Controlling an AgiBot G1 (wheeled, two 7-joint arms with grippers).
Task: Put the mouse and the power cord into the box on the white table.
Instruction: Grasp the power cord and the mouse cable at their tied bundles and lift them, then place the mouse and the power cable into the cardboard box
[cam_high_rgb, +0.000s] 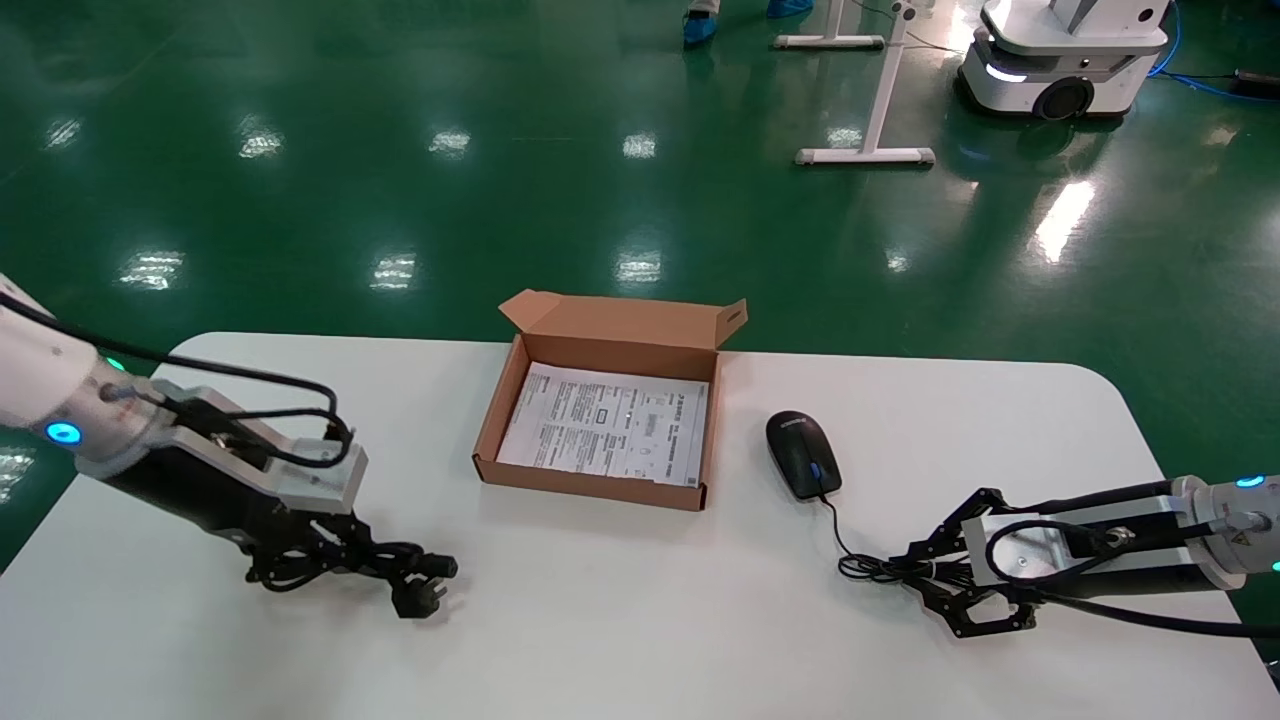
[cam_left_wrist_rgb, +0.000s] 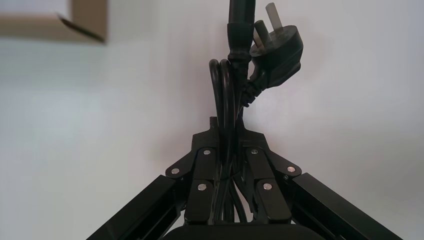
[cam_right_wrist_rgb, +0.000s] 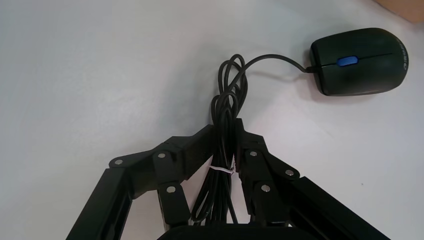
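Next, my right gripper lets go of the coil with the black mouse on the white printed sheet inside the open box (cam_high_rgb: 576, 418).
The power cord (cam_high_rgb: 385, 562) is held bundled above the front left of the white table (cam_high_rgb: 640, 630), its pronged plug (cam_left_wrist_rgb: 278, 48) sticking out past the fingers. My left gripper (cam_left_wrist_rgb: 227, 126) is shut on the power cord's bundled strands. The black mouse (cam_high_rgb: 803, 455) with its blue wheel rests on the table just right of the box (cam_high_rgb: 610, 345). The mouse's thin cable (cam_right_wrist_rgb: 226, 102) runs back to a tied coil. My right gripper (cam_right_wrist_rgb: 226, 131) is shut on that coil, low at the table's front right. The open box holds only a white printed sheet.
The box's lid flap stands upright on its far side. A corner of the box (cam_left_wrist_rgb: 82, 20) shows in the left wrist view. Beyond the table are green floor, a white stand's feet (cam_high_rgb: 865, 155) and another white robot base (cam_high_rgb: 1060, 60).
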